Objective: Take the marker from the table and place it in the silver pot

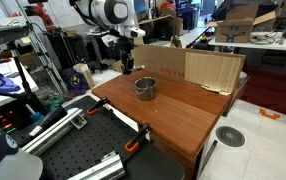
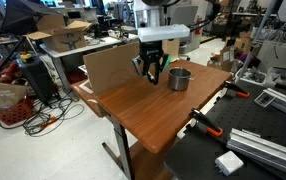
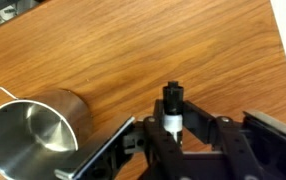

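Note:
The marker will drop from my gripper once I let go of it down inside the silver pot's opening (image 1: 145, 87) (image 3: 35, 136), in front of the cardboard sheet.
My gripper (image 3: 173, 125) is shut on the marker (image 3: 172, 105), a dark pen with a white band that stands up between the fingers in the wrist view. The silver pot (image 3: 33, 130) sits on the reddish-brown table (image 3: 133, 50) to the left of the gripper in that view. In both exterior views the gripper (image 1: 128, 64) (image 2: 151, 70) hangs above the table beside the pot (image 1: 145, 89) (image 2: 179, 78), not over it. The marker is small but in sight in the first exterior view, sticking out to the right from the gripper's fingers.
A cardboard sheet (image 1: 195, 68) (image 2: 108, 68) stands along the table's far edge behind the pot. A black perforated board (image 1: 78, 150) (image 2: 243, 145) with orange clamps adjoins the table. Cluttered benches and boxes surround the area.

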Robot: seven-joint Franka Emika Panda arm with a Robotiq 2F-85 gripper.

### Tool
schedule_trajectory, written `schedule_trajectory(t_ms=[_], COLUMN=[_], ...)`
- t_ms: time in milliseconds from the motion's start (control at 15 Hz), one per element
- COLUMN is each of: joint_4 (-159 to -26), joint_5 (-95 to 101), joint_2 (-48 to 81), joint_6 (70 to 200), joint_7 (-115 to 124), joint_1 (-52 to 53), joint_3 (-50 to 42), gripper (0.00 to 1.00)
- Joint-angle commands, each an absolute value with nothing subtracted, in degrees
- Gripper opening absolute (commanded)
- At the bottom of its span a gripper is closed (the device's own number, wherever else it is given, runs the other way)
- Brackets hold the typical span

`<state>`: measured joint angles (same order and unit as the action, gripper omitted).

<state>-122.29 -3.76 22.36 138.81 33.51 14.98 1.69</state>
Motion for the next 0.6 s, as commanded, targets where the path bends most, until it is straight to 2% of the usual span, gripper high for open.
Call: schedule_trajectory(t_ms=[0,533], joint_4=[-126.2,-126.28], joint_5=[-9.92,-13.33], joint_2=[17.55,14.75], joint_6=[136.11,122.87], joint_7=[26.94,21.58], joint_1=[10.81,6.61], joint_3=[3.98,2.85], gripper=[0.06,0.06])
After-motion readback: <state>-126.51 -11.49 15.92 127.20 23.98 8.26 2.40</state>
